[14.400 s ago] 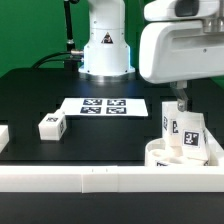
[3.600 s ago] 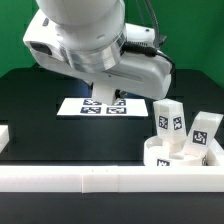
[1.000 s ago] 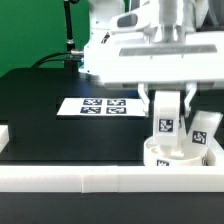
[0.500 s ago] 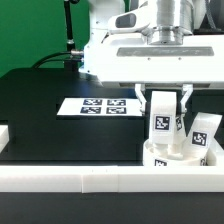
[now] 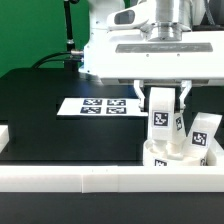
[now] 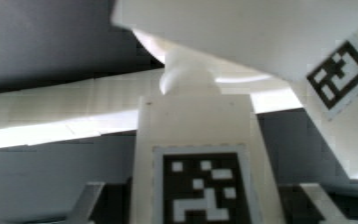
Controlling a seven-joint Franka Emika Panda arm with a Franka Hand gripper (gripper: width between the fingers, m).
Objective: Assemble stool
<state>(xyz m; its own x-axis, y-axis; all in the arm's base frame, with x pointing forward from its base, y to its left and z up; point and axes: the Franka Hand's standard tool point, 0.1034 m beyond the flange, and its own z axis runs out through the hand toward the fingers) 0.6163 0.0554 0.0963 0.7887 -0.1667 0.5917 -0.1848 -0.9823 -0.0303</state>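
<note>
The gripper I use will let go of the nearer leg on the seat disc's near side (image 5: 157, 147), in front of the tilted second leg.
The white round seat disc (image 5: 163, 160) lies at the exterior view's right, against the front rail. Two white tagged legs stand on it. My gripper (image 5: 162, 103) reaches down from above with a finger on each side of the nearer leg (image 5: 162, 118) and is shut on it, holding it upright on the seat. The second leg (image 5: 204, 136) stands tilted just to the right, apart from the fingers. In the wrist view the held leg (image 6: 202, 150) fills the middle, with the second leg (image 6: 332, 72) beyond it. A third leg shows behind the held one.
The marker board (image 5: 92, 106) lies flat on the black table behind and to the left of the seat. A long white rail (image 5: 70, 181) runs along the front edge, and a short white rail end (image 5: 3, 136) sits at the left edge. The arm's base (image 5: 100, 45) stands at the back.
The gripper's fingers have drawn in around the nearer leg, and the leg has shifted slightly left and up. The second leg has tilted to the right, and the seat has stayed put.
</note>
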